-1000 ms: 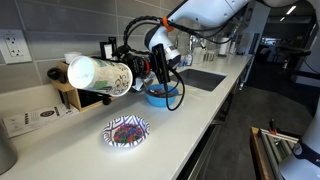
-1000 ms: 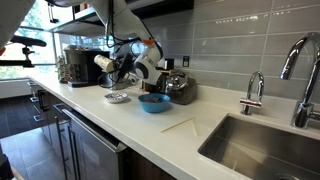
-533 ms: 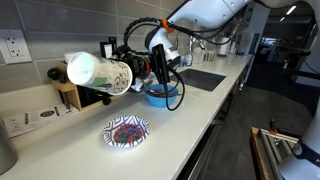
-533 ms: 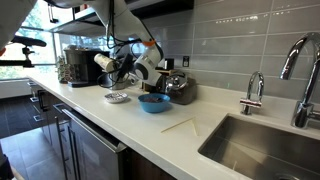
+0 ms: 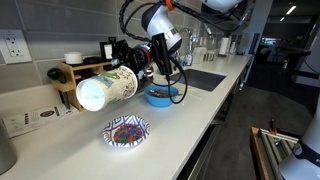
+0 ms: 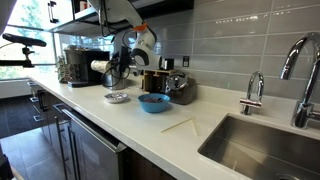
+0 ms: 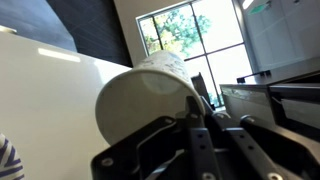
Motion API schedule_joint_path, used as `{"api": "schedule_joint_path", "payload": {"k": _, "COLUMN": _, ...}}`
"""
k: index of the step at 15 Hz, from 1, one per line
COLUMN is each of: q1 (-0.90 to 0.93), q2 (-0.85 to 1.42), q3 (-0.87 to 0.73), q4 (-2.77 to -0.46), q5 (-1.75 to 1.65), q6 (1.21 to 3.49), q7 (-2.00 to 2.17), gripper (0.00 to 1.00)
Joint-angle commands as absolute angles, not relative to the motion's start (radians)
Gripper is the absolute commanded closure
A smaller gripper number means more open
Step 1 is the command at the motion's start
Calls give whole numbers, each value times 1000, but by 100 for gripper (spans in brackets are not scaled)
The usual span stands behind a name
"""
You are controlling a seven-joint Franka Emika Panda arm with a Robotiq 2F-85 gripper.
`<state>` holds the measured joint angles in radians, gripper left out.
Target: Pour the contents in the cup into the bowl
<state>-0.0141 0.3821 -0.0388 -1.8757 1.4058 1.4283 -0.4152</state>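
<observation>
Next, my gripper lets go of the cup on the white counter [image 5: 144, 111] between the patterned bowl and the blue bowl.
The cream-white cup with a leafy print [image 5: 108, 87] is held on its side, base tipped down and outward, above and just behind the patterned shallow bowl [image 5: 127, 131] on the white counter. It also shows in an exterior view [image 6: 104, 67], above the bowl [image 6: 117, 97]. My gripper [image 5: 138, 68] is shut on the cup at its rim. In the wrist view the cup's white body [image 7: 145, 100] fills the middle, clamped between the dark fingers [image 7: 200, 110]. A sliver of the bowl's rim [image 7: 6, 160] shows at the lower left.
A plain bright-blue bowl [image 5: 160, 95] stands right of the patterned bowl, also seen in an exterior view [image 6: 154, 102]. A wooden rack [image 5: 70, 92] and wall sockets [image 5: 12, 45] lie behind. A dark pot [image 6: 180, 87], taps [image 6: 255, 92] and sink [image 6: 270, 145] are further along.
The arm has risen and turned. The cup has tilted, its base now pointing down and forward.
</observation>
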Motion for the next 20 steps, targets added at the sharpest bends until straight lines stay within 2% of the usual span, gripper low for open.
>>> {"api": "schedule_joint_path", "payload": {"k": 1, "q1": 24, "q2": 265, "q3": -50, "q4": -1927, "q5": 1301, "q6": 1579, "q7": -410, "gripper": 99}}
{"api": "schedule_joint_path", "payload": {"k": 14, "q1": 63, "q2": 75, "q3": 6, "q4": -2018, "q5": 822, "q6": 2144, "q7": -330, "gripper": 99}}
{"api": "schedule_joint_path", "payload": {"k": 20, "q1": 83, "q2": 45, "q3": 42, "q4": -2041, "q5": 470, "q6": 2361, "q7": -155, "gripper": 99}}
